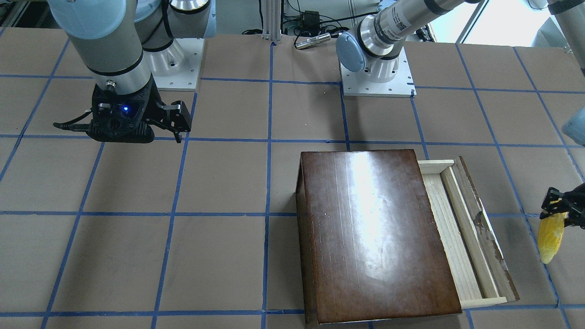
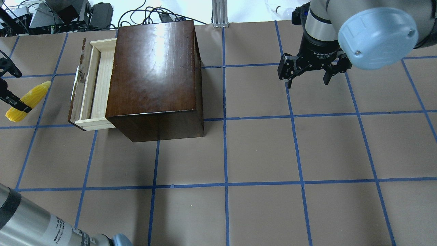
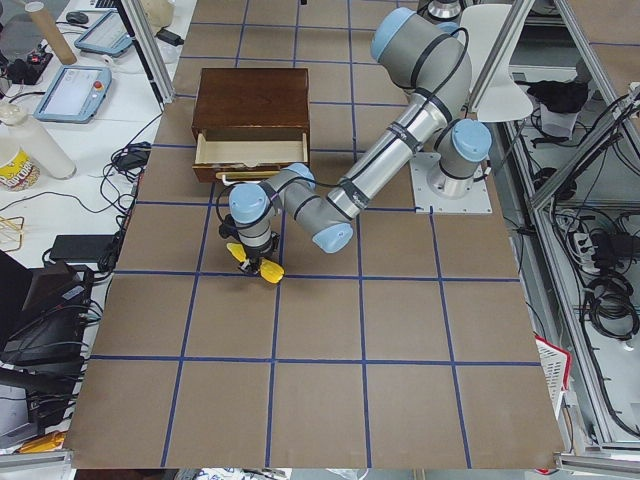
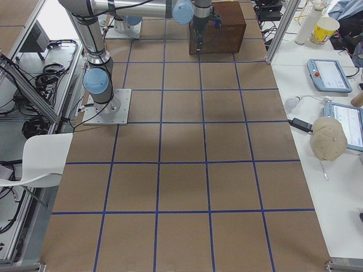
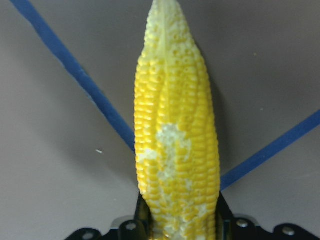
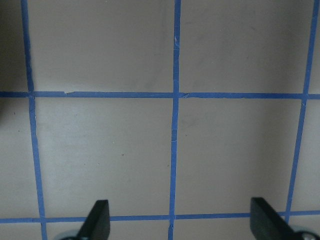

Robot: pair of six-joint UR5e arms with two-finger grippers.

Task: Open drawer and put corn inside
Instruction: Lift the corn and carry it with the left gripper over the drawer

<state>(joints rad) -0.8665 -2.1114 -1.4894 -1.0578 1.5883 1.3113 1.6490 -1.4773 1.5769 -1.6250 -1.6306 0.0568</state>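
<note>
Next, my left gripper releases the yellow corn on the drawer's pale-wood bottom (image 1: 454, 246), lengthwise beside the dark-brown box's edge. The corn now hangs above the table.
The yellow corn (image 2: 30, 99) hangs in my left gripper (image 2: 16, 104), which is shut on its thick end, left of the drawer and above the table. The corn fills the left wrist view (image 5: 175, 140), pale tip pointing away. It also shows at the right edge of the front-facing view (image 1: 551, 235), under the left gripper (image 1: 558, 211). The drawer (image 2: 93, 85) is pulled partly out of the dark-brown box (image 2: 153, 75), its pale-wood tray (image 1: 457, 233) bare. My right gripper (image 2: 309, 80) is open and empty, hovering far right of the box. Its fingertips (image 6: 97, 222) frame bare table.
The table is brown paper with a blue tape grid (image 2: 225, 184). The box (image 1: 374, 228) stands on my left half. The arm bases (image 1: 377, 77) sit at my edge of the table. Cables and gear (image 2: 68, 13) lie beyond the far edge.
</note>
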